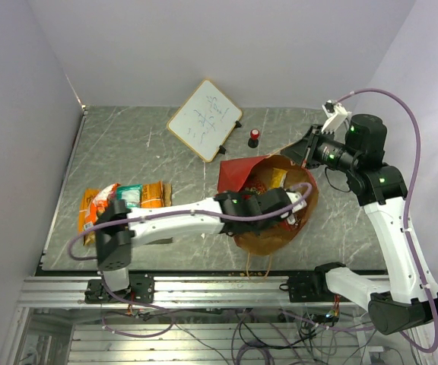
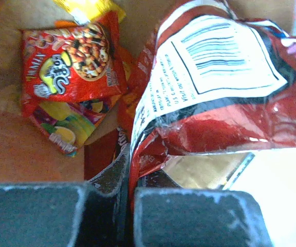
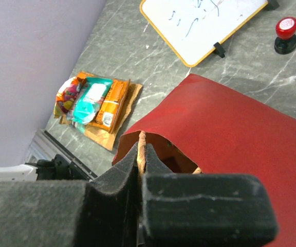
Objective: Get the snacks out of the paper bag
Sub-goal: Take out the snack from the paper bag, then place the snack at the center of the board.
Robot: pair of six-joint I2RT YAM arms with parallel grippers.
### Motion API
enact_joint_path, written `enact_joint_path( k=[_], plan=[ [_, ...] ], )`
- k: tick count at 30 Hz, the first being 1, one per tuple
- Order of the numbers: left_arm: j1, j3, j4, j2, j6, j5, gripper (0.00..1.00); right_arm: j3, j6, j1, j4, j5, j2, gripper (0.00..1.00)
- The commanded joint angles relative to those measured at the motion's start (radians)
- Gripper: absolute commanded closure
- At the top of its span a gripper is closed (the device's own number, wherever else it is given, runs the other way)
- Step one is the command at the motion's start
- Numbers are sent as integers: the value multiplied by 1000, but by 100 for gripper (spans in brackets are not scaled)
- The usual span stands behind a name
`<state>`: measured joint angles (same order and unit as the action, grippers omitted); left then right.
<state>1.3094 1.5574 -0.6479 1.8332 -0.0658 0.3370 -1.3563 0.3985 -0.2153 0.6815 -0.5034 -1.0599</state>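
Note:
Next, I let go of the large red snack packet with my left gripper on the table [image 1: 209,217] between the tan packet and the paper bag.
The paper bag [image 1: 236,175], red outside and brown inside, lies open on the table. My left gripper [image 1: 295,210] is inside it, shut on a large red foil snack packet [image 2: 209,103] with a white barcode label. Deeper in the bag lie a red packet [image 2: 71,62], a yellow-purple packet [image 2: 66,126] and a yellow one [image 2: 89,7]. My right gripper [image 1: 304,152] is shut on the bag's twisted handle [image 3: 142,146] at the rim, holding the mouth up. Several orange, teal and tan packets [image 1: 124,201] lie on the table at the left; they also show in the right wrist view [image 3: 94,100].
A white whiteboard [image 1: 204,119] stands at the back middle, with a small red-capped object [image 1: 255,137] beside it, just behind the bag. The left arm's links stretch across the table front from its base to the bag. Walls close in on the left and back.

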Motion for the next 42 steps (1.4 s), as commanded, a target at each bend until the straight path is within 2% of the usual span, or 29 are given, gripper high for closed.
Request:
enact_joint_path(
  k=[1,6,12,17,21,26,32,39,42],
  plan=[
    [-1,19,-17,-157,-41,-82,93,-21,-30,0,-33,35,14,100],
    [-1,90,-70,-232,-90,-116,93,-68,-55,-1,0,50,-14,100],
    [-5,155,-76,-334,-144,-159,93,-52,-72,-1,-9,66,-17,100],
    [-12,281,-149,-387,-157,-163,93,-46,-74,-1,-22,48,-33,100],
    [-13,390,-239,-432,-152,-98,93,-37,-98,-1,-22,72,-38,100],
    [-13,485,-295,-515,-127,68,93,-74,-107,-1,-30,125,-56,100],
    [-13,406,-326,-622,-202,326,93,-145,-152,-1,14,337,-54,100],
    [-36,250,-382,-661,-312,483,93,-167,-271,1,14,538,-7,100],
    [-93,217,-428,-646,-352,472,93,-207,-304,1,79,583,-25,100]
  ],
)
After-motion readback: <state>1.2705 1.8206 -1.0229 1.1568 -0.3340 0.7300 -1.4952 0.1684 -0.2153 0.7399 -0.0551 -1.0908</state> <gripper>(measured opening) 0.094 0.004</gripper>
